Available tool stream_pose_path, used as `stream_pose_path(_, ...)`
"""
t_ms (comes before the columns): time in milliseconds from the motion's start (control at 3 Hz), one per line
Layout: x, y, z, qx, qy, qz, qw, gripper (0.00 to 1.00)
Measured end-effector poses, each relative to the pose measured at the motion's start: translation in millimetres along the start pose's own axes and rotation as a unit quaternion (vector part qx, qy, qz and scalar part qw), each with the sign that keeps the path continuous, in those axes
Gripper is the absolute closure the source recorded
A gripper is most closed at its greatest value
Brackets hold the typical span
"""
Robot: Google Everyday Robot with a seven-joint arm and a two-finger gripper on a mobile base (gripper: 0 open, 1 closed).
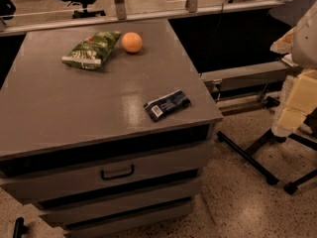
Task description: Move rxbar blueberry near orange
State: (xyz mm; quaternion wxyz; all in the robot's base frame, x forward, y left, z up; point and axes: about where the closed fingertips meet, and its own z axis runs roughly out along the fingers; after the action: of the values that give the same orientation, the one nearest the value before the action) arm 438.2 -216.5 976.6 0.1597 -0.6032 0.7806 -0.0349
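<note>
My right gripper should next go to the middle of the rxbar blueberry [168,104] and close there, between its white-labelled end and its far end.
The rxbar blueberry [167,104], a dark navy bar with a white label patch at its near-left end, lies flat near the front right corner of the grey cabinet top [74,108]. The orange [132,42] sits at the back of the top, towards the middle. The bar is far from the orange, about half the top's depth nearer to me and to its right. My gripper [297,100] is on the pale arm at the right edge of the view, off the cabinet, to the right of the bar and not touching anything on the top.
A green chip bag [92,49] lies just left of the orange. The cabinet has drawers with a handle [117,173] in front. Black metal stand legs [247,157] cross the speckled floor on the right. A rail and office chairs stand behind.
</note>
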Motion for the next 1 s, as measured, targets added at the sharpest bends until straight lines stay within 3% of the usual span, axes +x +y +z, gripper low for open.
stream_pose_path(333, 0, 0, 0, 0.000, 0.000, 0.000, 1.0000, 0.00)
stream_pose_path(667, -22, -8, 10, 0.004, -0.033, -0.037, 0.9988, 0.00)
stream_pose_path(1000, -74, -23, 38, -0.005, -0.107, -0.112, 0.9879, 0.00)
